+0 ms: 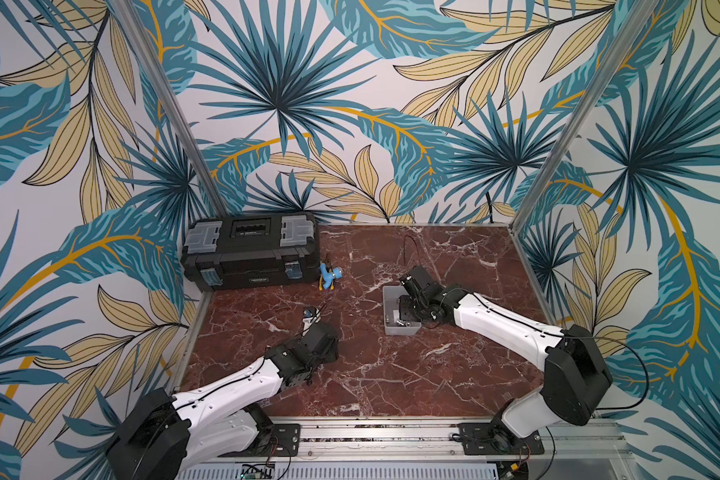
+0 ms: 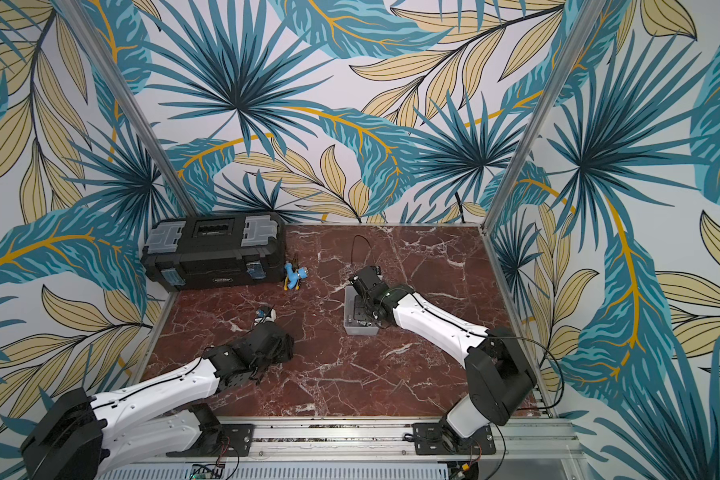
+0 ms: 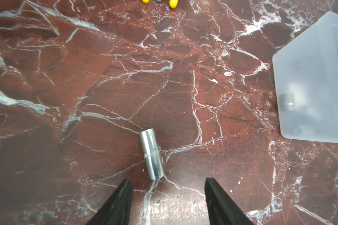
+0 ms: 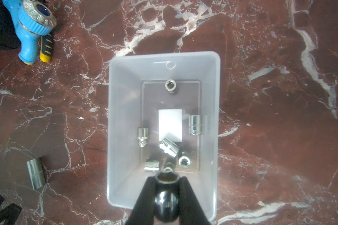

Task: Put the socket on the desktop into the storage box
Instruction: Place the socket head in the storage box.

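My right gripper will release the dark shiny socket among the sockets at the near end of the storage box [image 1: 407,321] [image 4: 189,155].
A silver socket [image 3: 152,153] lies on its side on the red-brown desktop [image 3: 105,87], just ahead of my left gripper [image 3: 168,183]. That gripper is open with nothing between its black fingers [image 3: 123,198]. The same socket [image 4: 36,173] also shows in the right wrist view, left of the storage box [image 4: 115,116]. My right gripper [image 4: 167,178] is shut on a dark shiny socket [image 4: 166,202] above the near end of the translucent box. Several sockets [image 4: 169,149] lie inside it around a white label [image 4: 170,122]. In both top views the right gripper [image 1: 404,311] [image 2: 360,309] hangs over the box [image 1: 391,330].
A large black toolbox [image 1: 250,253] stands at the back left. A blue hose nozzle [image 4: 33,29] and a yellow-black tool handle [image 4: 46,48] lie between the toolbox and the storage box. Aluminium rails [image 1: 391,432] edge the desktop. The left gripper [image 1: 313,316] sits left of the box.
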